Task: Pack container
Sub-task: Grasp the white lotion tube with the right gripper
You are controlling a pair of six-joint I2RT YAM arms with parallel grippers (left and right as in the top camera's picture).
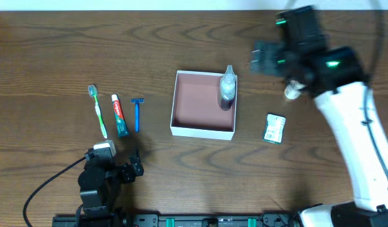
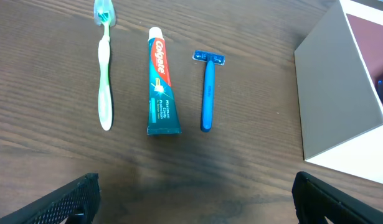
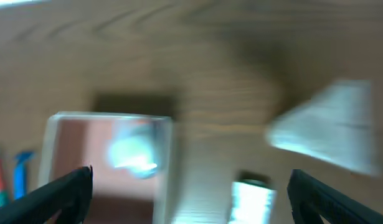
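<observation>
Next, my right gripper will go to the upper part (image 1: pixel 299 84) (image 3: pixel 350 124) of the white squeeze tube standing beyond the white-green packet and close there.
The container (image 1: pixel 181 104), a square white box with a reddish-brown inside, sits mid-table. A clear bottle (image 1: pixel 227 88) stands in its right side. A green toothbrush (image 1: pixel 98 110), a toothpaste tube (image 1: pixel 120 115) and a blue razor (image 1: pixel 137 113) lie in a row to its left. A small white-green packet (image 1: pixel 274 128) lies to its right. My left gripper (image 1: pixel 121 159) is open and empty, near the front edge below the row. My right gripper (image 1: pixel 263 58) is open and empty, up high beyond the container's right corner. Its blurred view shows the container (image 3: pixel 104 118), bottle (image 3: pixel 132 152) and packet (image 3: pixel 253 199).
The left wrist view shows the toothbrush (image 2: pixel 104 74), toothpaste (image 2: pixel 160 87), razor (image 2: pixel 207 93) and the container's white wall (image 2: pixel 334 106) ahead of my left gripper (image 2: pixel 194 205). The right arm's white link (image 1: pixel 351 139) crosses the table's right side. A blurred white shape (image 3: pixel 328 134) is unclear.
</observation>
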